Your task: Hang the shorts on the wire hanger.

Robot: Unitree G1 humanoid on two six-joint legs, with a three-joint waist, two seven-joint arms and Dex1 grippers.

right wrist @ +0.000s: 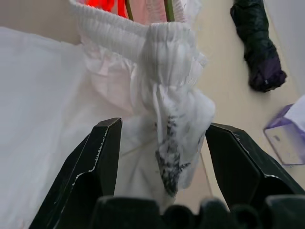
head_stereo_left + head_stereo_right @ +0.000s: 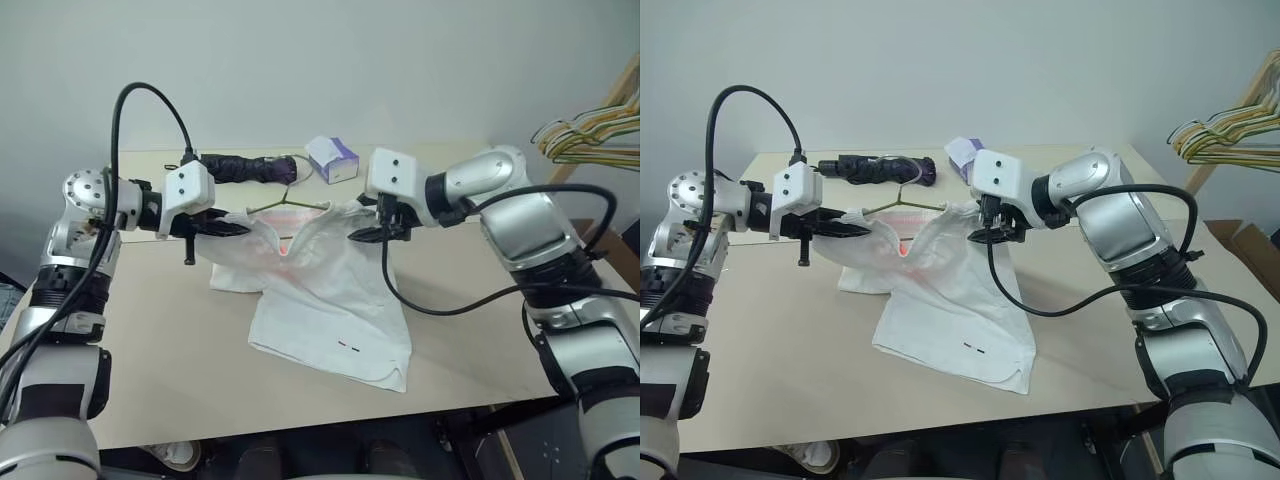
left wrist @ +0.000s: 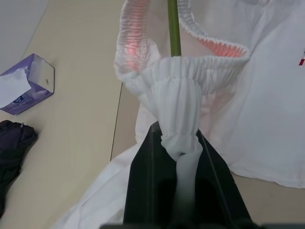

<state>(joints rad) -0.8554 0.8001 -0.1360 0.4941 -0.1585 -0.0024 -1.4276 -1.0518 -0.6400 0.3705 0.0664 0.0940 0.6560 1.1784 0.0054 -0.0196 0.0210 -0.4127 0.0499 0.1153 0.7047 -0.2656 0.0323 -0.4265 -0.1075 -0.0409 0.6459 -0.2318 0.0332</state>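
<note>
Next, my right gripper pinches the loose, crumpled fold hanging in it flat below the hanger's end (image 1: 167, 90) before it carries the shorts to the rack.
The white shorts (image 2: 330, 300) lie on the table with the gathered waistband lifted at the far end. My left gripper (image 2: 240, 229) is shut on the waistband's left side; the left wrist view shows the bunched elastic (image 3: 180, 90) pinched between its fingers. The wire hanger (image 2: 290, 203) lies behind the waistband, and its thin wire (image 3: 174, 28) runs into the waist opening. On the waistband's right side my right gripper (image 2: 362, 234) stands open. Its fingers (image 1: 102, 157) are spread apart, with a crumpled fold of the waistband (image 1: 176, 133) loose between them.
A white-and-purple tissue box (image 2: 332, 158) and a dark rolled bundle (image 2: 248, 167) sit at the back of the beige table (image 2: 150, 350). A bunch of coloured hangers (image 2: 590, 135) hangs on a wooden rack off the table's right.
</note>
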